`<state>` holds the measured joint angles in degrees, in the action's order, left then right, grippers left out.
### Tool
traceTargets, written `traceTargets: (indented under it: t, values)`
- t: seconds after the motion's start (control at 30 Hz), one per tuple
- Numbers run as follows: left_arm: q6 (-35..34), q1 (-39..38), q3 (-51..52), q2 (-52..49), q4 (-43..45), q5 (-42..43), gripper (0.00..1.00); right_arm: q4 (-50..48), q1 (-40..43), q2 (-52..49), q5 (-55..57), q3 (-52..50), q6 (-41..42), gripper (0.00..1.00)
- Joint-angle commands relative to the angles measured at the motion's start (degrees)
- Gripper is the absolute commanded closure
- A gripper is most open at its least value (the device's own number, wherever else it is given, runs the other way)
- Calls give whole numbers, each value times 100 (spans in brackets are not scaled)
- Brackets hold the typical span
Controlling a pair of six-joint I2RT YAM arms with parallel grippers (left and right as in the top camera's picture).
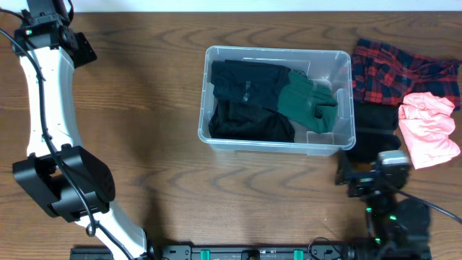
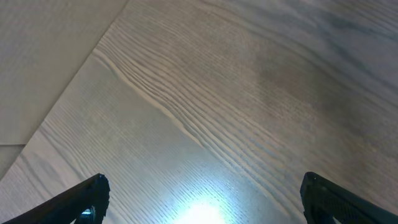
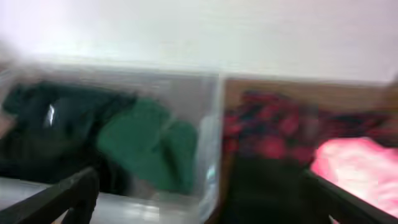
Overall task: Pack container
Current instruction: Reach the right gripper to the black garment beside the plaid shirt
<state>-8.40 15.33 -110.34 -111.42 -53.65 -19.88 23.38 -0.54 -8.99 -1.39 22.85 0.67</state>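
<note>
Next, my right gripper closes on the black garment's edge (image 1: 393,134) beside the pink garment, because the black garment should go into the clear container next.
The clear container (image 1: 276,146) stands mid-table and holds black clothes (image 1: 242,101) and a green garment (image 1: 309,101). Right of it lie a red plaid garment (image 1: 393,68), a pink garment (image 1: 427,126) and a black garment (image 1: 375,130). My right gripper (image 1: 372,159) is at the black garment's near edge, open and empty. Its blurred wrist view shows the open fingers (image 3: 211,199), the container wall (image 3: 210,124), the green garment (image 3: 149,146), the plaid (image 3: 273,130), the pink (image 3: 354,168) and the black garment (image 3: 261,186). My left gripper (image 1: 81,48) is open and empty over bare wood (image 2: 202,199) at the far left.
The left arm (image 1: 50,123) runs along the table's left side. The table's far left edge (image 2: 68,68) shows in the left wrist view. The garments lie close against the container's right wall.
</note>
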Motion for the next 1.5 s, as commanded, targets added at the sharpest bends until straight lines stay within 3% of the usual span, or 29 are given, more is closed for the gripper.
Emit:
traceTargets:
  t: [0.0, 0.27, 0.6, 0.7, 1.1, 1.47]
  values:
    - [-7, 13, -2, -28, -13, -74, 2, 192, 55, -553, 837, 1005, -72, 1]
    - [-7, 13, -2, -28, -13, -74, 2, 730, 201, -2597, 1209, 2208, -417, 1]
    - [-7, 13, -2, -28, -13, -74, 2, 1744, 1766, -5348, -732, 3239, -417, 1]
    - [-7, 13, -2, -28, -13, -74, 2, 1869, 2218, -6008, -787, 3342, -417, 1]
    - [-7, 13, -2, -28, -13, -74, 2, 1384, 3021, -7536, -767, 3338, -682, 1]
    - [-7, 13, -2, -28, -13, -74, 2, 890, 3093, -8756, -826, 3329, -1130, 1]
